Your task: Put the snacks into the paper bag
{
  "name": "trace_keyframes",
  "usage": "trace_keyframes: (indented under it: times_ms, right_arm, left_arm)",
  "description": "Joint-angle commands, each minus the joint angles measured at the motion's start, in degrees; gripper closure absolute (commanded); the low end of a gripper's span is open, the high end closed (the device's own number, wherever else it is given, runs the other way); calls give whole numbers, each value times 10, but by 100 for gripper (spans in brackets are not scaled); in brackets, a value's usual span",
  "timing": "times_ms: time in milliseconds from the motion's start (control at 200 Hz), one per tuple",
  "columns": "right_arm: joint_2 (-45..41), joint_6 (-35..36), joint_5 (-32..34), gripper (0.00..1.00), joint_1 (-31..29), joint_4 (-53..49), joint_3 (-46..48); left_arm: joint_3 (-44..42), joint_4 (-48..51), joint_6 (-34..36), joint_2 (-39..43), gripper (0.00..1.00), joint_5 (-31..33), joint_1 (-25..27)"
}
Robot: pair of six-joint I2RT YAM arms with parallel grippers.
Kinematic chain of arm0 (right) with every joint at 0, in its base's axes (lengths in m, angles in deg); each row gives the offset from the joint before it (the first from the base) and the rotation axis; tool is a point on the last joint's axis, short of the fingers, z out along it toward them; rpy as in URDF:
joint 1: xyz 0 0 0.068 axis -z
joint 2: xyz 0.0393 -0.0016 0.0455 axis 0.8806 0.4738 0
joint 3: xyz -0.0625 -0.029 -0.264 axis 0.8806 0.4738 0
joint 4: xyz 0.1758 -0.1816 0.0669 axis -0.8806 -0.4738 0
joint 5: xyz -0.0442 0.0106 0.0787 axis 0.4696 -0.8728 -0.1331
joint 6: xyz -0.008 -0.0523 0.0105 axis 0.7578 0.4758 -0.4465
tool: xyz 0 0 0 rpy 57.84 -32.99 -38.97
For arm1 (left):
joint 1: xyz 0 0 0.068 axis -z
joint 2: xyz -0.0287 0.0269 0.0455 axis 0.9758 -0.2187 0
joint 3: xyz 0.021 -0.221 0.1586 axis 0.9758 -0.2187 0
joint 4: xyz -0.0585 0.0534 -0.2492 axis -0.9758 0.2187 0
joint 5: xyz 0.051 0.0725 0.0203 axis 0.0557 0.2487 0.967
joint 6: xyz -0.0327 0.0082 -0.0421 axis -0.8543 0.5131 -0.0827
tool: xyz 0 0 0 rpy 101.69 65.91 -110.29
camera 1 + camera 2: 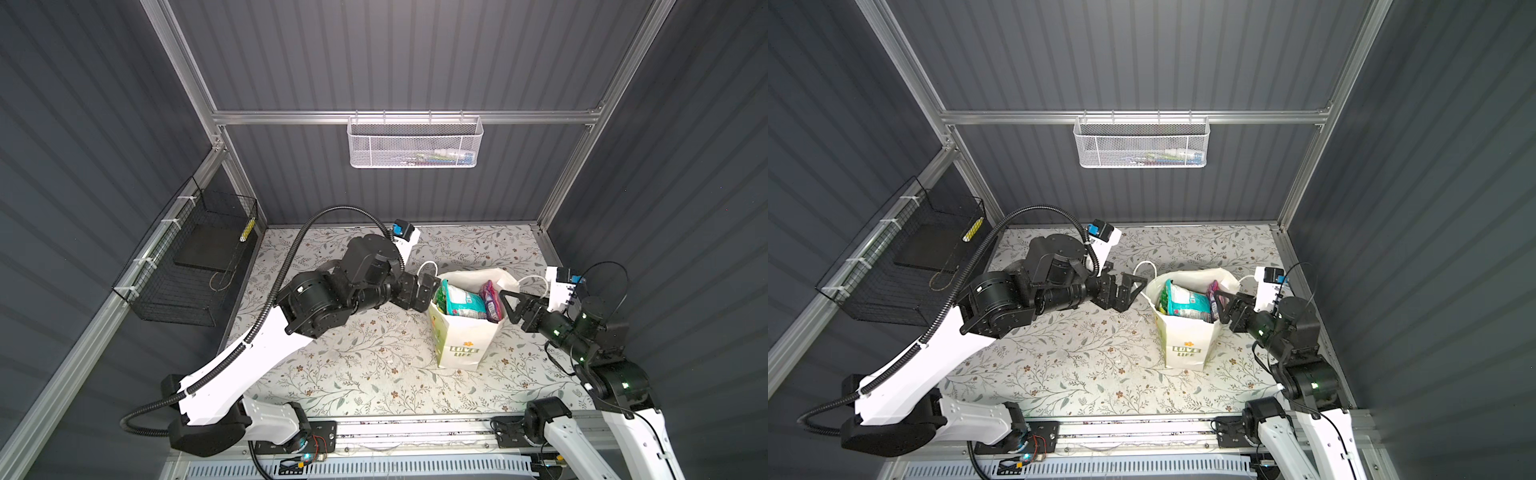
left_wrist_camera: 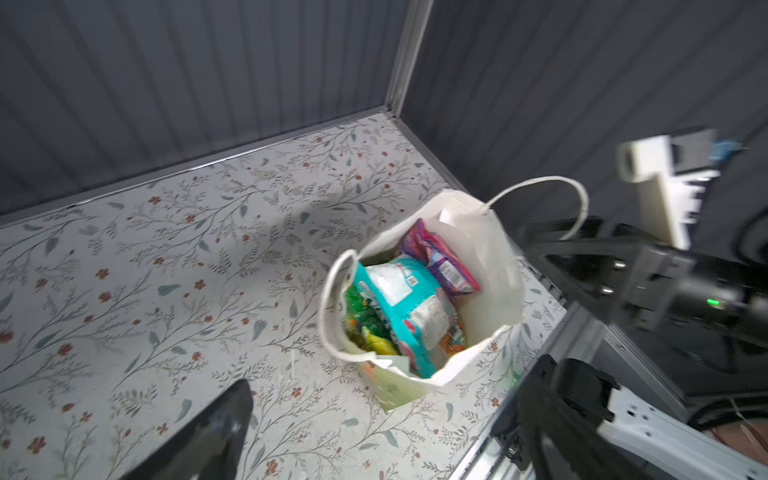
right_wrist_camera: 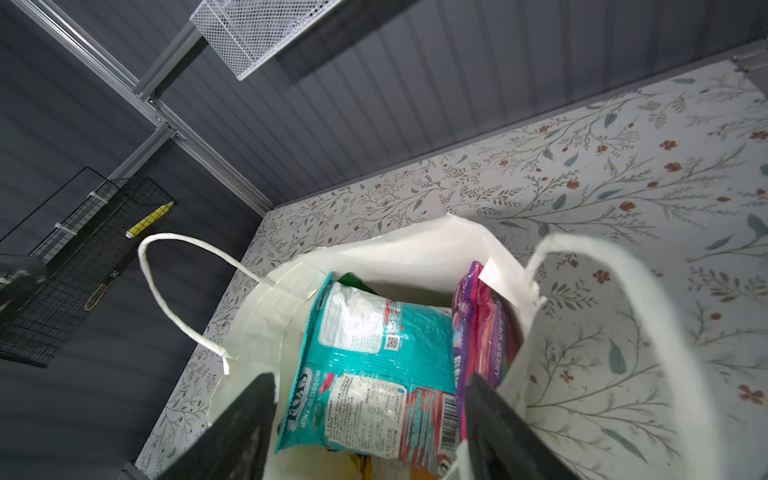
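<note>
The bag's cord handle loops beside my right gripper's open fingers, so my right gripper should move over and pinch the cord [image 1: 543, 279] before both grippers move the bag.
The paper bag [image 1: 463, 345] [image 1: 1187, 345] stands upright on the right half of the floral table, mouth open. Inside it lie the snacks: a teal FOX'S packet [image 1: 465, 302] [image 3: 374, 353] on top, a purple packet [image 1: 490, 301] [image 2: 440, 262] on edge against the right wall, and a green packet [image 2: 361, 311] at the left. My left gripper [image 1: 430, 289] [image 2: 392, 386] is open and empty just outside the bag's left rim. Just outside the right rim my right gripper [image 1: 509, 305] [image 3: 370, 386] is open, its fingers beside the bag's right handle and apart from it.
A white mesh basket [image 1: 415, 143] hangs on the back wall. A black wire basket [image 1: 187, 274] is fixed to the left wall. The bag's cord handles [image 3: 166, 291] stick out to both sides. Bare floral table [image 1: 353, 365] lies in front of the bag.
</note>
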Motion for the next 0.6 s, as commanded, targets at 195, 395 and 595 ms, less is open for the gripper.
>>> trace_keyframes:
  times_ms: [195,395,595]
  right_arm:
    - [36,6,52,19,-1,-98,-61]
    - [43,-5,42,31,-1,-91,-71]
    - [45,-9,26,51,-1,-77,-78]
  left_arm:
    - [-43,-66,-8,-39,0,-172,-87]
    - [-40,-102,-9,-73,7,-275,-126]
    - [-16,-105,-24,-103,25,-323,-130]
